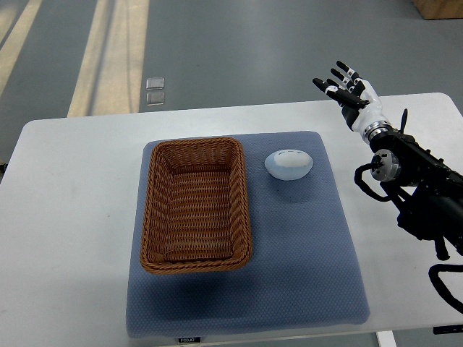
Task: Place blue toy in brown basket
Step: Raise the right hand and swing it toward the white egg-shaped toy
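Next, I move my right gripper to the blue toy's far half (pixel 290 158), midway along its length, and close it there.
A pale blue, rounded toy (pixel 289 164) lies on the blue-grey mat (pixel 304 260), just right of the brown wicker basket (pixel 196 204). The basket is rectangular and holds nothing. My right hand (pixel 346 85) hovers over the table's far right part, up and to the right of the toy and well apart from it. Its fingers are spread and hold nothing. The right arm (pixel 412 181) enters from the right edge. The left arm does not show.
The white table (pixel 72 210) carries the mat. Grey floor with pale stripes lies beyond the far edge, with two small square plates (pixel 155 91) on it. A brown box corner (pixel 438 9) shows at the top right.
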Controlling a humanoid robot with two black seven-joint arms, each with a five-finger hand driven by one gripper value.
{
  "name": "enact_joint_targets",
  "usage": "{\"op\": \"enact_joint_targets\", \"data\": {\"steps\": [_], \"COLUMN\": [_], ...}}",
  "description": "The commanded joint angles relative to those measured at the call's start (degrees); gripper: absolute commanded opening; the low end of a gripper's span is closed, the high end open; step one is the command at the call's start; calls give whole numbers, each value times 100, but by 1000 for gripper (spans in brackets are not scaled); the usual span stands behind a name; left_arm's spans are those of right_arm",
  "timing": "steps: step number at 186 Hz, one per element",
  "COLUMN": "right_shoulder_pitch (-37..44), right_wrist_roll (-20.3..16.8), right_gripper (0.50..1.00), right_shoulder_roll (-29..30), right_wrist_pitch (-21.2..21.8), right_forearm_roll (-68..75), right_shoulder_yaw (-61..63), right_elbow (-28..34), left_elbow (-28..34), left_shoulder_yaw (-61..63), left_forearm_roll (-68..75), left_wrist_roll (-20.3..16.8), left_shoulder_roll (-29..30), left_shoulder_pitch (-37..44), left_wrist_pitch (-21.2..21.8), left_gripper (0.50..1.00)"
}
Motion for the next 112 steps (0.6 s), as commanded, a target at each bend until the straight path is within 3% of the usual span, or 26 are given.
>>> {"op": "enact_joint_targets", "data": {"steps": [1,112], "right_shoulder_pitch": [8,70], "right_wrist_roll": [0,0], "right_gripper": [911,911], "right_shoulder_roll": [0,0], "right_wrist_pitch": [0,0], "right_forearm_roll": [0,0], "right_shoulder_yaw": [0,0], "right_elbow": [0,-9], "left_elbow": [0,62], "left_shoulder_yaw": [-1,-18], "left_forearm_roll": [0,0], "left_wrist_roll": [0,0], "left_shoulder_roll": [0,0], "left_shoulder_pitch": [-9,79], "left_wrist_pitch": [2,46], "left_gripper": [1000,1000]}}
